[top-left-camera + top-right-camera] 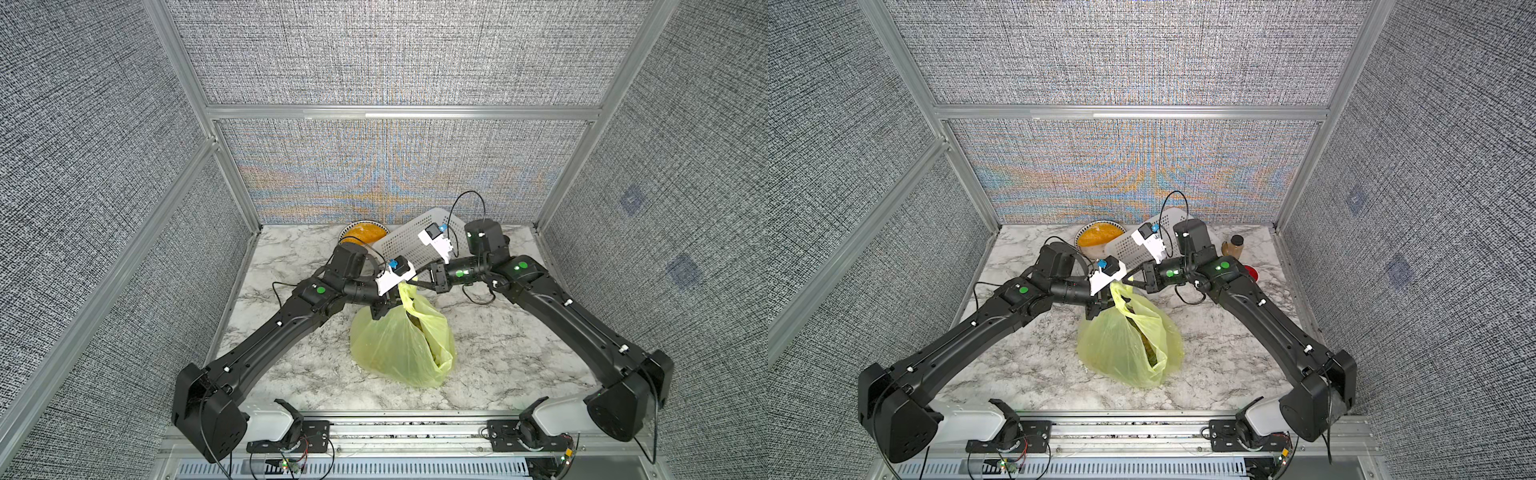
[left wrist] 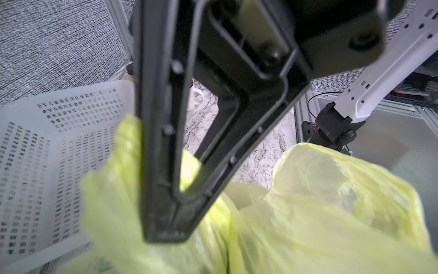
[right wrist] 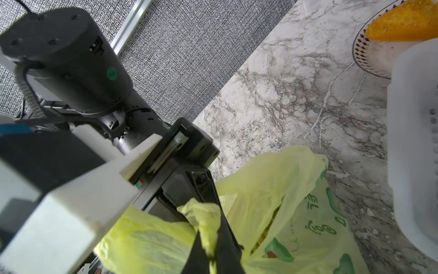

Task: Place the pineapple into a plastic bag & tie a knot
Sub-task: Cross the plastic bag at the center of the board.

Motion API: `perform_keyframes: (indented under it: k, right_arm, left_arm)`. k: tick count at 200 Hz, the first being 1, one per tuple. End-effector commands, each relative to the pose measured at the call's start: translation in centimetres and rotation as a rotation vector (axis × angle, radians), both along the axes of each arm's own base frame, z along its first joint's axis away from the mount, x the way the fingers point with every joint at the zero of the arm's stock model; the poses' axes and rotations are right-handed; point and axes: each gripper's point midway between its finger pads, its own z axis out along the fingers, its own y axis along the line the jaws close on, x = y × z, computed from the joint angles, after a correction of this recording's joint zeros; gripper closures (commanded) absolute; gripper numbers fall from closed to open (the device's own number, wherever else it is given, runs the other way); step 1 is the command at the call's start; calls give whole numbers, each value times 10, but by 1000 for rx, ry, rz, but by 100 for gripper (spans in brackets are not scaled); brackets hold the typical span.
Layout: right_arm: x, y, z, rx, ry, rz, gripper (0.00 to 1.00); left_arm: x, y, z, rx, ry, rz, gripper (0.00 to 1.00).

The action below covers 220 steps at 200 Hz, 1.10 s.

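Note:
I can see the bag's opening gape below the bunched bag handle in my right gripper, so next I open my left gripper and pinch the bag's neck (image 1: 1122,299) before tying the knot.
The yellow-green plastic bag (image 1: 399,345) stands mid-table in both top views (image 1: 1121,349), its mouth gaping upward. The pineapple (image 1: 420,328) shows as a dark sliver inside that mouth. My right gripper (image 3: 211,256) is shut on a bunched handle strip (image 3: 206,218) of the bag, and it reaches in from the right (image 1: 411,281). My left gripper (image 1: 380,311) points down at the bag's upper left edge. Its black jaw shows in front of the plastic in the left wrist view, where the bag (image 2: 308,213) fills the lower half. No knot is in view.
A white perforated basket (image 1: 409,239) lies tilted behind the grippers, with a bowl of orange food (image 1: 365,232) beside it. A brown bottle (image 1: 1232,245) and a red object (image 1: 1252,273) stand at the back right. A white mug (image 2: 195,97) is near the basket.

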Motion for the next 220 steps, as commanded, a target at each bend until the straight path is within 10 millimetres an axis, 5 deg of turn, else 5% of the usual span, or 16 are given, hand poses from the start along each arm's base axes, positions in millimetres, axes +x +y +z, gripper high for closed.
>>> perform_keyframes:
  k: [1,22,61,125,149,182,220]
  right_arm:
    - [9,-4,0,-16,-17,-23,100]
    - [15,-4,-2,-25,-14,-28,100]
    - [20,-3,-8,-45,-4,-27,100]
    - [19,-2,-11,-51,2,-13,100]
    - [20,-1,-11,-50,-1,-10,100]
    - [20,-1,-10,-55,-7,-2,100]
    - [21,1,-10,-55,-5,6,100]
  left_arm:
    - [1,10,3,19,-16,61,68]
    - [-2,21,10,19,-54,104,48]
    - [-18,31,43,-54,-108,104,33]
    - [-19,6,86,-162,-110,0,3]
    - [-24,-7,83,-164,-81,-75,4]
    - [-29,-10,64,-90,-34,-121,23]
    - [-29,-3,53,-35,-46,-109,23]
